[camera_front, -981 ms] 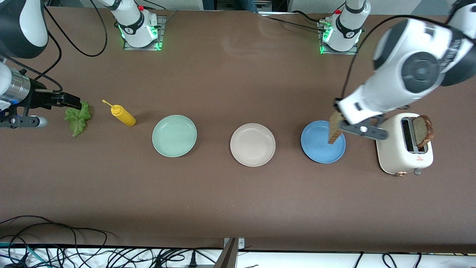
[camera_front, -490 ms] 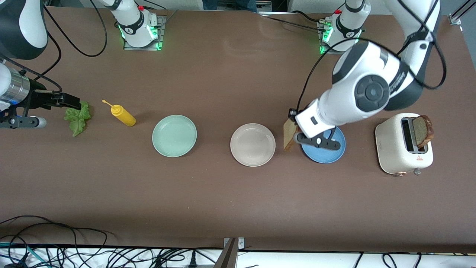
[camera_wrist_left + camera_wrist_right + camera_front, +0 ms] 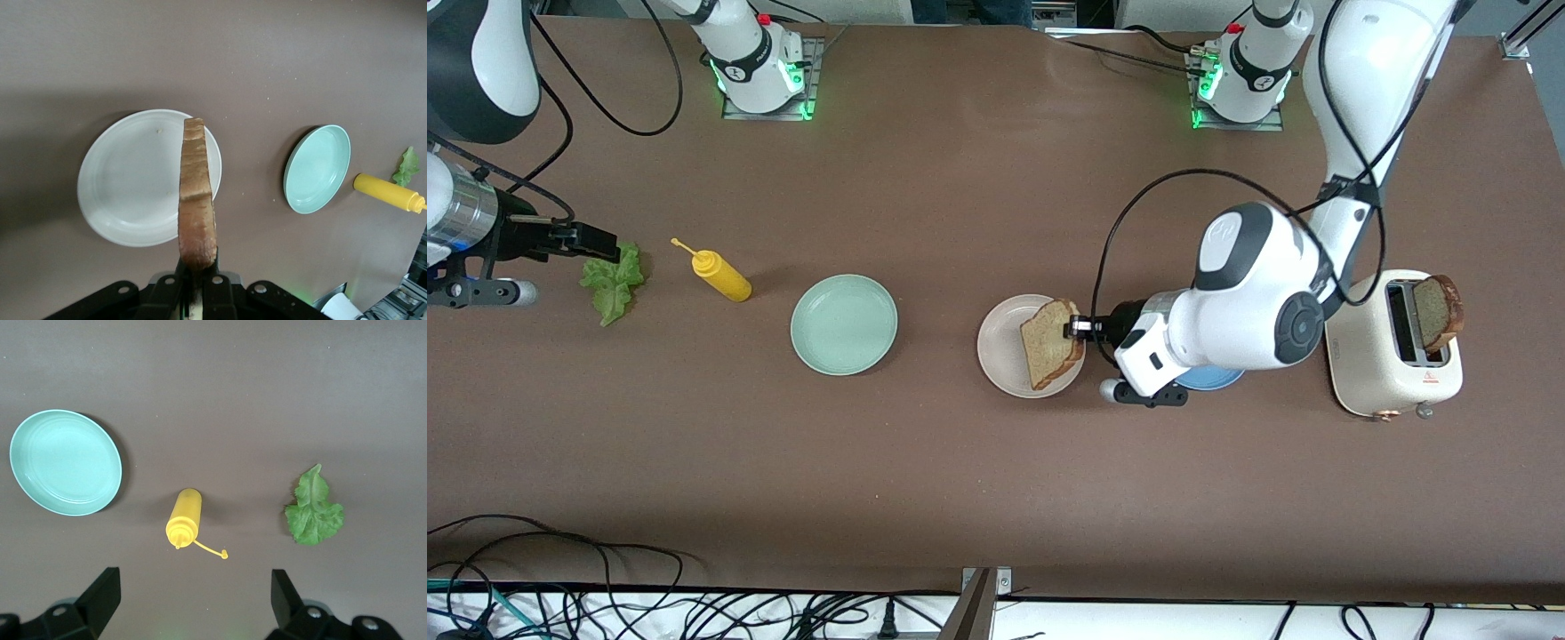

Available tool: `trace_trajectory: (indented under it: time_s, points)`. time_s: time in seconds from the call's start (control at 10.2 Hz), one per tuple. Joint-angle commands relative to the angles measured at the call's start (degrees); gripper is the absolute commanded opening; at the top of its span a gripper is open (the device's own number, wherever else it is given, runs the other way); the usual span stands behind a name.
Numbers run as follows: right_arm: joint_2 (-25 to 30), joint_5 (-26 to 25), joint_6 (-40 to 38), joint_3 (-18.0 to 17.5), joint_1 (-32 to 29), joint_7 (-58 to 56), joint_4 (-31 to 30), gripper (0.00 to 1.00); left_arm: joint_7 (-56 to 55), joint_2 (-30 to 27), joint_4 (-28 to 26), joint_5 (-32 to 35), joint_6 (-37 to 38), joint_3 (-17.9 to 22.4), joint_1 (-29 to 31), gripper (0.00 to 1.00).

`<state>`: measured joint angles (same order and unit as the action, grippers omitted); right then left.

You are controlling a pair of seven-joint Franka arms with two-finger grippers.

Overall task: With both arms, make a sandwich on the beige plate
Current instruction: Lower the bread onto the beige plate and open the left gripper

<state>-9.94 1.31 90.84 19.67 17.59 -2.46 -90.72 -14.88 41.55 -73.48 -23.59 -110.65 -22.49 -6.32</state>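
Note:
The robot's left gripper needs to release the tan bread slice on the beige plate (image 3: 1050, 356) (image 3: 127, 177), toward the side that faces the blue plate.
My left gripper (image 3: 1074, 329) (image 3: 198, 268) is shut on one edge of a tan bread slice (image 3: 1052, 342) (image 3: 195, 200). It holds the slice over the beige plate (image 3: 1000, 351) (image 3: 127, 180), above the plate's side toward the left arm's end. A second bread slice (image 3: 1440, 311) stands in the toaster (image 3: 1392, 364). The green lettuce leaf (image 3: 614, 280) (image 3: 313, 517) lies on the table near the right arm's end. My right gripper (image 3: 599, 242) (image 3: 193, 587) waits open and empty high above the table.
A yellow mustard bottle (image 3: 723, 276) (image 3: 183, 519) lies between the lettuce and a mint green plate (image 3: 843, 324) (image 3: 63, 462). A blue plate (image 3: 1214, 380), mostly hidden under the left arm, sits between the beige plate and the toaster.
The left arm has carried the bread slice from over the blue plate to over the beige plate and swung lower. The right arm has not moved.

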Motion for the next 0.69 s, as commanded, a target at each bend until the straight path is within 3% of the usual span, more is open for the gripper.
trace_trajectory:
  time_s: [0.0,0.2,0.59]
  points:
    - [0.4,0.1,0.0,-0.1,-0.2,-0.4,-0.2,1.0,6.6,4.8,2.4,-4.3,-0.6,0.0,-0.7,0.0]
    - [0.4,0.1,0.0,-0.1,-0.2,-0.4,-0.2,1.0,18.3,8.2,1.8,-11.4,-0.5,0.1,-0.2,0.0]
    - [0.4,0.1,-0.1,-0.1,-0.2,-0.4,-0.2,1.0,31.8,10.6,-0.6,-13.4,-0.4,0.4,3.1,0.0]
